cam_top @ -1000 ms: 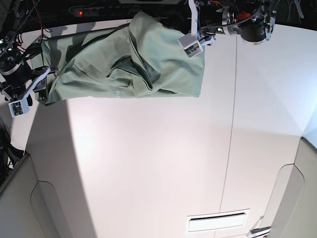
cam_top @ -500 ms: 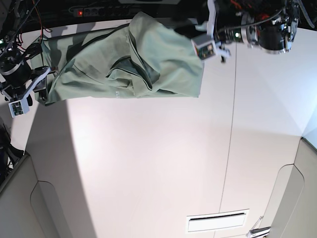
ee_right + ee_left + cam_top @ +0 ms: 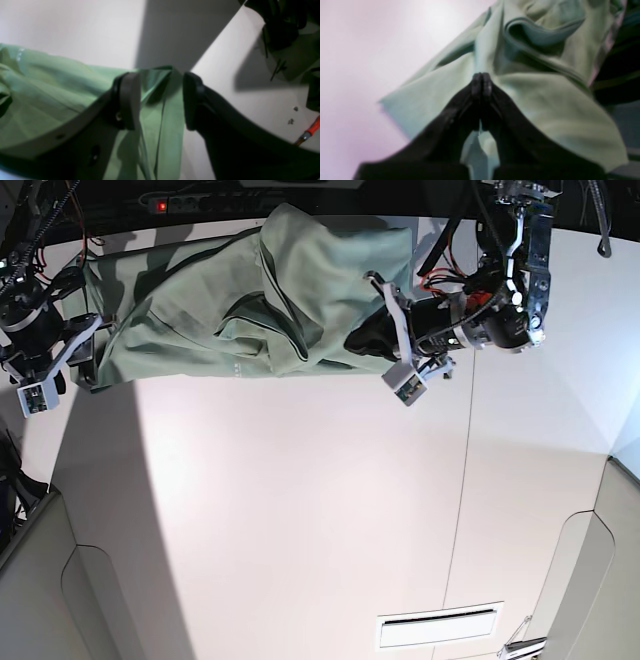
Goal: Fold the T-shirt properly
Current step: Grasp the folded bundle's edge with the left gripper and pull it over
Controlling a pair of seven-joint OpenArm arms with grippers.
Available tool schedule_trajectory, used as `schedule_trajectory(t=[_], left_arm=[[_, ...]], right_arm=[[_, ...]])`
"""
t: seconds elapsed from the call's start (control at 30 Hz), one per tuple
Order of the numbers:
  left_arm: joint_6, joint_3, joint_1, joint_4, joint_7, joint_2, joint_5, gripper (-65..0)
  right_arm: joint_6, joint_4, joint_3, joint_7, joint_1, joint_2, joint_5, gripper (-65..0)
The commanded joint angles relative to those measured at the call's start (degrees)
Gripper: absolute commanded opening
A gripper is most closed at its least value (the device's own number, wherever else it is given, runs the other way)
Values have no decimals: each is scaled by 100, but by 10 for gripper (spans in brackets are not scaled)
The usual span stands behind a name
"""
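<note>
I will push the T-shirt's raised fold over with my closed, empty left gripper, toward my right gripper.
The pale sage-green T-shirt (image 3: 250, 300) lies crumpled and partly doubled over at the far edge of the white table (image 3: 300, 510). My left gripper (image 3: 362, 340) lies low over the shirt's right lower part. In the left wrist view it (image 3: 482, 82) is shut, tips pressed together with no cloth seen between them, above the shirt (image 3: 545, 107). My right gripper (image 3: 88, 365) is at the shirt's left end. In the right wrist view it (image 3: 157, 100) is open and its two fingers straddle a corner of the shirt (image 3: 50, 100).
A black power strip (image 3: 200, 200) with a red light runs behind the shirt. A seam (image 3: 465, 480) crosses the table and a slot (image 3: 438, 627) lies near its front. An orange-handled tool (image 3: 310, 131) lies by the right arm.
My left arm has swung from above the shirt's far right corner down and toward the front, onto the shirt's right lower part. The right arm and the shirt have not moved.
</note>
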State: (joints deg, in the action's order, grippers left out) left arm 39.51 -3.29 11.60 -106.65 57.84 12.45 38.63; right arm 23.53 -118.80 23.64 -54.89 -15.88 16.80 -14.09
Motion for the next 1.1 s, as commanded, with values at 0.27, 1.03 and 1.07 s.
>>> schedule_trajectory(t=[0.27, 1.03, 1.07], left_arm=[[49, -874, -262, 109, -24, -120, -24, -650], [-28, -1670, -2188, 1515, -332, -1305, -487, -650], [-24, -1637, -2267, 1513, -210, -1305, -420, -650]], right_arm=[[-22, -81, 39, 155, 28, 66, -50, -381], [-22, -81, 39, 155, 28, 68, -48, -381], [-22, -81, 39, 155, 26, 66, -48, -381]])
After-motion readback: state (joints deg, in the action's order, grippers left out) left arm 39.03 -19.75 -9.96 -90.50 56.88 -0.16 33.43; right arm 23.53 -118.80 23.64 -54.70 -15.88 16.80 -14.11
